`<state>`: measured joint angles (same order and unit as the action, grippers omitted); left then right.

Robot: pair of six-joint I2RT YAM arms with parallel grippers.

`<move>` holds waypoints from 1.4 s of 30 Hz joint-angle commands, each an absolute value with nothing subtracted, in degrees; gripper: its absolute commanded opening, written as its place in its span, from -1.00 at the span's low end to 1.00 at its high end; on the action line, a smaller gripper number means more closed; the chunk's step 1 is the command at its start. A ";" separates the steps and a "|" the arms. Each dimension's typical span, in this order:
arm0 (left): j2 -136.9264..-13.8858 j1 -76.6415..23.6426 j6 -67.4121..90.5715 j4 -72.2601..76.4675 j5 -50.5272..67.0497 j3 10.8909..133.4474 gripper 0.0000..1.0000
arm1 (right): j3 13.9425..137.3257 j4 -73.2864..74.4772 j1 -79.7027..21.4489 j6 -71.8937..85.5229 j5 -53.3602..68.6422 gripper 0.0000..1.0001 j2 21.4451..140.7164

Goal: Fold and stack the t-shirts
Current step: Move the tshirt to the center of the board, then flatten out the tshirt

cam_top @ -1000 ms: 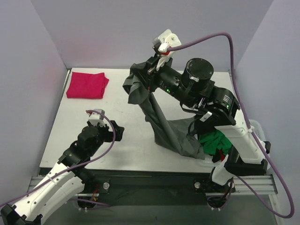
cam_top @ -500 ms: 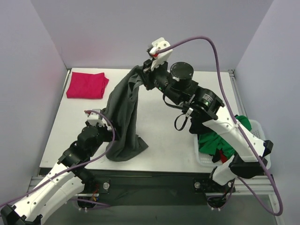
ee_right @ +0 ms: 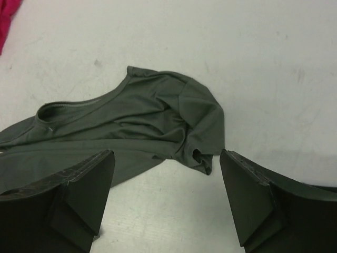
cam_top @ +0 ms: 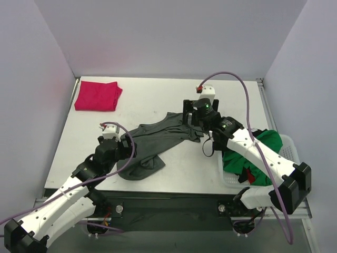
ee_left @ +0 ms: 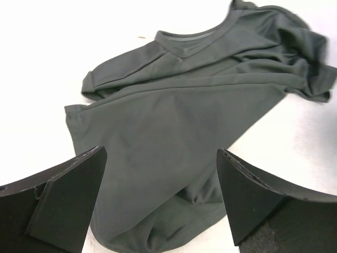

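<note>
My left gripper needs to grip the lower hem's far corner (cam_top: 119, 139) (ee_left: 72, 110), next to the sleeve end of the dark grey-green t-shirt.
The dark grey-green t-shirt (cam_top: 158, 139) lies crumpled on the middle of the table, collar toward the far side. My right gripper (cam_top: 189, 119) hovers open just over its right sleeve (ee_right: 202, 121), holding nothing. At the shirt's left end my left gripper (cam_top: 129, 146) stands open above the lower hem (ee_left: 174, 221), also holding nothing. The magenta-red t-shirt (cam_top: 97, 96) lies folded at the far left corner, and its edge shows in the right wrist view (ee_right: 6, 16). A bright green t-shirt (cam_top: 243, 158) is bunched in the basket.
The white plastic basket (cam_top: 288, 143) sits at the table's right edge, under my right arm. A purple cable (cam_top: 231, 76) loops above the right wrist. Purple walls close off the back and sides.
My right gripper came down from high at the back, laid the grey-green shirt on the table and opened, letting it go. The left arm shifted slightly toward the shirt.
</note>
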<state>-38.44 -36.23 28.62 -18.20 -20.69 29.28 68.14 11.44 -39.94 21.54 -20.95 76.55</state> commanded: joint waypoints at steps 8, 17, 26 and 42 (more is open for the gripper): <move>-46.49 -29.72 32.08 -16.09 -23.49 28.04 0.95 | 58.19 9.67 -39.38 30.41 -17.76 0.61 78.13; -55.80 -12.50 31.38 -8.18 -13.72 26.37 0.80 | 54.24 6.94 -36.30 29.97 -11.25 0.46 78.75; -63.62 -10.81 30.24 -5.28 -14.77 28.47 0.32 | 49.49 6.59 -33.49 28.65 -9.85 0.46 72.78; -74.00 -8.88 29.53 1.58 -10.46 31.82 0.16 | 46.67 6.42 -31.46 28.56 -8.09 0.46 67.59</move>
